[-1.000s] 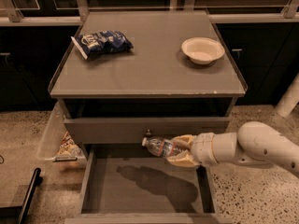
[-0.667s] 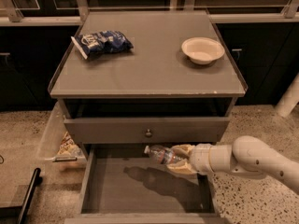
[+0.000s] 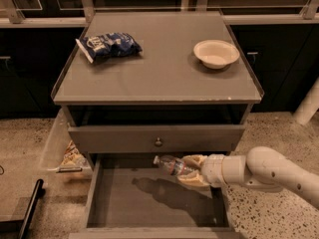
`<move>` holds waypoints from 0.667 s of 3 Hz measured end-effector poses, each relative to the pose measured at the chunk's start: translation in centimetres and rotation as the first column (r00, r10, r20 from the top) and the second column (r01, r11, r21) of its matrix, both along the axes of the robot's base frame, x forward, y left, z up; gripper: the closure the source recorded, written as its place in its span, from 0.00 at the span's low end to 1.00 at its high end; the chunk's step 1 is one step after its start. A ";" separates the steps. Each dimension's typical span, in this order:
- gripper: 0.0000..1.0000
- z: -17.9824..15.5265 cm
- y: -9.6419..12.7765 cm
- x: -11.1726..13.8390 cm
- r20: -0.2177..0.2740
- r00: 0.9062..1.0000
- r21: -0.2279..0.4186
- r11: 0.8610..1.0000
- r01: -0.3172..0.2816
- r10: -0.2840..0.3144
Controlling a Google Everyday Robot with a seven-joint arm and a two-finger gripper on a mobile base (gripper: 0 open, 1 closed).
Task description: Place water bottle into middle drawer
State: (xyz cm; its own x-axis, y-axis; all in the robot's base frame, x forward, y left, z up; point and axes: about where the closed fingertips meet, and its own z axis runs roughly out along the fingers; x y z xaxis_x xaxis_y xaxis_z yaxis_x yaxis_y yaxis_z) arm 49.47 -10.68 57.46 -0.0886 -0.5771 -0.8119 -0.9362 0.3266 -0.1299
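Note:
The robot's gripper needs to release the water bottle close to the centre of the open middle drawer's grey bottom [image 3: 165,187].
The water bottle [image 3: 172,165] is a small clear bottle with a white cap and a red label band. It lies nearly level, cap to the left, in my gripper [image 3: 192,171], which is shut on its right end. The gripper comes in from the right on a white arm [image 3: 264,172] and holds the bottle well above the floor of the middle drawer [image 3: 149,198]. That drawer is pulled out, grey and shallow. The bottle's shadow falls on the drawer floor below it.
The drawer front with a small round knob [image 3: 158,142] is just behind the bottle. On the cabinet top [image 3: 159,68] lie a blue snack bag [image 3: 108,45] and a white bowl [image 3: 216,53]. A clear bin [image 3: 62,151] with a snack packet stands left of the cabinet. A black bar [image 3: 27,208] lies at lower left.
My gripper has lowered a little with the bottle, from in front of the knobbed drawer front, and is still above the open drawer.

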 end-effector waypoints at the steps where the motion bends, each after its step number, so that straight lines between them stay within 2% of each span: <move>1: 1.00 -5.4 -0.2 0.4 -0.034 0.999 -0.019 0.999 0.033 -0.034; 2: 1.00 -11.4 0.0 1.0 -0.048 0.998 -0.032 0.999 0.037 -0.038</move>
State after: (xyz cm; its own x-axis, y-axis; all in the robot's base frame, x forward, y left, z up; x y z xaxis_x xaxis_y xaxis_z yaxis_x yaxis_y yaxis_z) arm 50.50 -10.67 46.08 -0.1494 -0.5974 -0.7879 -0.9289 0.3579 -0.0953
